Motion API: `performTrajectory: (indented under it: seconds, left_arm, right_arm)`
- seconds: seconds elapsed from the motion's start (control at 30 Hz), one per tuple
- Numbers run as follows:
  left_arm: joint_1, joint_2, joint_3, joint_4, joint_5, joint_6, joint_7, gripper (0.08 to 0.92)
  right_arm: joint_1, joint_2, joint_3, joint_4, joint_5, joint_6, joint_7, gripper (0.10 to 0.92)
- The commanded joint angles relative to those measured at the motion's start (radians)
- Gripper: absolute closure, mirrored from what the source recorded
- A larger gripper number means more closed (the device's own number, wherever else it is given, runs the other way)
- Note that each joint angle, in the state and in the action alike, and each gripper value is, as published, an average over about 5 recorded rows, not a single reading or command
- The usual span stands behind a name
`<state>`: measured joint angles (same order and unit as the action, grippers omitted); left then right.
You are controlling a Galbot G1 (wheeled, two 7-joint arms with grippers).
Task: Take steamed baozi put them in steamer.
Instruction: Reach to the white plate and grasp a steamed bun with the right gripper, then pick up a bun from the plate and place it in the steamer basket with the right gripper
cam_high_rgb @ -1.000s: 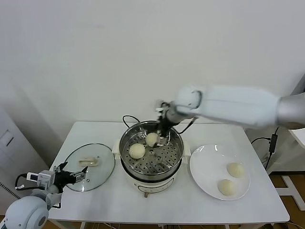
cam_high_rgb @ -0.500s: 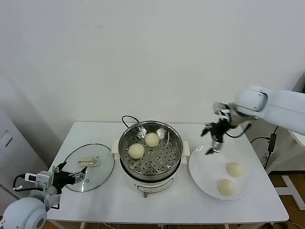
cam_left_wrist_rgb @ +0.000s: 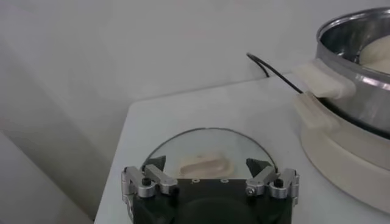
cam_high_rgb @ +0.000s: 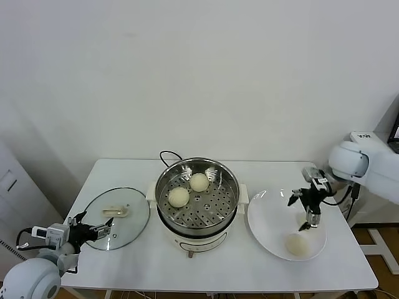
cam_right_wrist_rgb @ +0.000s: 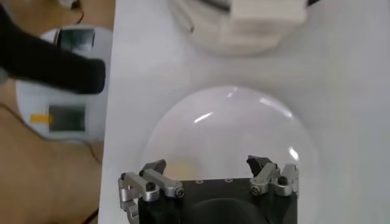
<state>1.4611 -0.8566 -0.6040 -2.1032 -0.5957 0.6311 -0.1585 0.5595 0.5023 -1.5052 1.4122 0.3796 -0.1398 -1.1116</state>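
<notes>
My right gripper closes next around the middle of the steamed baozi [cam_high_rgb: 297, 245] [cam_right_wrist_rgb: 181, 168] at the near side of the white plate.
The steamer [cam_high_rgb: 197, 212] stands mid-table with two steamed baozi on its perforated tray, one at the front left [cam_high_rgb: 179, 197] and one farther back [cam_high_rgb: 199, 182]. To its right lies a white plate [cam_high_rgb: 268, 218] with one baozi [cam_high_rgb: 298, 245] showing at its near side. My right gripper [cam_high_rgb: 304, 213] hangs open and empty just above the plate's far right part, covering what lies under it. In the right wrist view its open fingers [cam_right_wrist_rgb: 207, 165] point down at the plate [cam_right_wrist_rgb: 231, 128]. My left gripper [cam_high_rgb: 93, 232] rests open at the table's left.
A flat glass lid [cam_high_rgb: 117, 218] with a cream handle [cam_left_wrist_rgb: 204, 165] lies left of the steamer, right in front of the left gripper [cam_left_wrist_rgb: 208, 165]. A black cord [cam_high_rgb: 167, 156] runs behind the steamer. The table's right edge is close beyond the plate.
My right gripper has swung from over the steamer's back rim to the right and down over the plate, hiding the plate's far baozi. The left arm has not moved.
</notes>
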Motion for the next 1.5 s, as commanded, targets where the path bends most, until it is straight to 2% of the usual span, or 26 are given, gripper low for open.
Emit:
performTrajectory:
  seconds: [0.03,0.67,0.87,1.2,1.37,1.5]
  left_arm:
    - [0.000,0.001,0.002,-0.001,0.000,0.001,0.000,0.177]
    - [0.002,-0.001,0.004,0.002,0.002,0.001,0.001,0.177]
    - [0.003,-0.004,0.005,-0.003,0.005,0.001,0.000,0.177]
    - [0.000,-0.001,0.004,-0.007,0.005,0.005,-0.001,0.177]
    - [-0.002,-0.001,0.007,-0.012,0.005,0.010,-0.004,0.177]
    - [-0.001,0.002,0.006,-0.010,0.004,0.010,-0.004,0.177]
  right_arm:
    - [-0.186,-0.037,0.131,-0.022,-0.155,0.040,-0.033,0.203]
    - [-0.428,0.025,0.314,-0.109,-0.209,0.047,0.011,0.223]
    - [-0.437,0.035,0.325,-0.121,-0.210,0.039,0.015,0.320]
    - [-0.451,0.027,0.361,-0.114,-0.210,0.029,0.019,0.559]
    - [-0.406,0.012,0.333,-0.084,-0.193,0.027,0.011,0.590]
    - [-0.234,-0.004,0.222,-0.051,-0.136,0.026,0.002,0.592]
